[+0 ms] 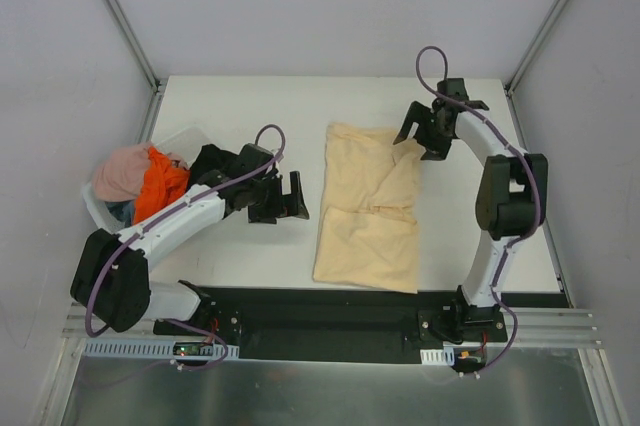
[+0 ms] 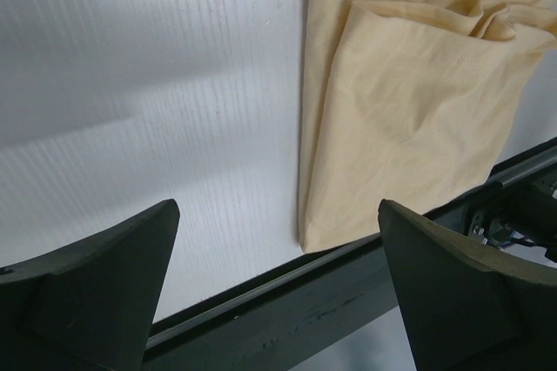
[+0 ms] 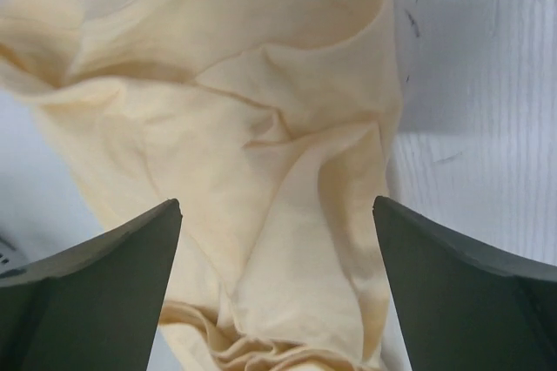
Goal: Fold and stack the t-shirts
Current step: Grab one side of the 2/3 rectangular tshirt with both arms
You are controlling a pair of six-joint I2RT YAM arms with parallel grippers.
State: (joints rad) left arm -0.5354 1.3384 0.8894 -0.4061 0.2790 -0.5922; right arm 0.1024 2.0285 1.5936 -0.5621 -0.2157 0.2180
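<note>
Next, my left gripper closes on the near corner [image 1: 317, 277] [image 2: 307, 246] of the pale yellow-beige t-shirt, on the side toward the white plastic basket.
The pale yellow-beige t-shirt [image 1: 368, 208] lies partly folded lengthwise in the middle of the table, bunched and creased at its far right corner. My right gripper [image 1: 420, 136] hovers open over that crumpled corner. In the right wrist view the wrinkled cloth [image 3: 261, 127] lies below the spread right gripper [image 3: 277, 204], which holds nothing. My left gripper [image 1: 290, 198] stands open just left of the shirt. In the left wrist view the shirt's near left corner [image 2: 409, 101] shows past the empty left gripper [image 2: 278, 205]. The pink [image 1: 120, 171], orange [image 1: 158, 186] and black [image 1: 215, 164] t-shirts are heaped at the left.
A white plastic basket [image 1: 95, 208] at the table's left edge holds the heap of shirts, the black one spilling over its right side. A dark rail [image 1: 330, 306] runs along the table's near edge. Grey walls enclose the table on three sides.
</note>
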